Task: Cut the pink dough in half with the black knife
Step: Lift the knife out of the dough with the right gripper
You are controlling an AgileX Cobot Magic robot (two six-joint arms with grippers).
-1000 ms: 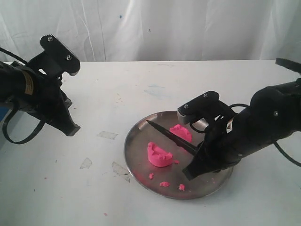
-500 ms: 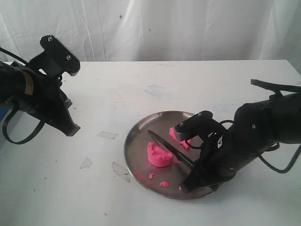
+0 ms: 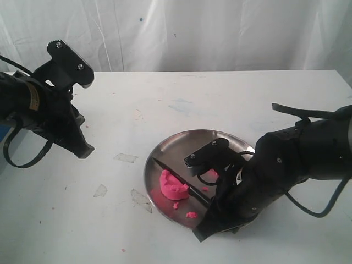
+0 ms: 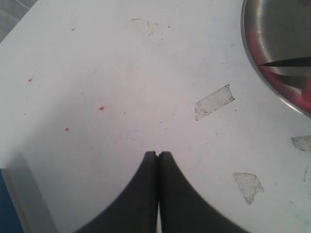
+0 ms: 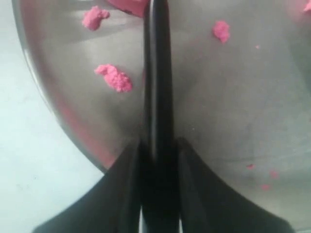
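The robot's right gripper will let go of the black knife, which will then rest on the plate (image 3: 226,164) beside the far chunk of pink dough.
One chunk of pink dough (image 3: 173,188) lies on the left part of the round metal plate (image 3: 165,144). Only a pink sliver (image 3: 212,175) of a second chunk shows beside the right arm. My right gripper (image 3: 210,213) is shut on the handle of the black knife (image 3: 171,175). The blade slants across the far edge of the near chunk, its tip close to the plate's left rim. In the right wrist view the knife (image 5: 156,73) runs out from between the fingers (image 5: 127,165) toward the dough (image 5: 130,4). My left gripper (image 3: 82,149) hangs shut over bare table, far left.
Small pink crumbs (image 3: 192,214) lie on the plate's near side, also seen as crumbs (image 5: 114,78) in the right wrist view. Torn tape scraps (image 3: 126,158) stick to the white table (image 3: 165,99) left of the plate. The left wrist view shows the plate rim (image 4: 249,58) and knife tip (image 4: 284,62).
My right arm has swung left and lower over the plate, carrying the knife from the middle to the near chunk. That chunk has shifted slightly left. The left arm has stayed still.
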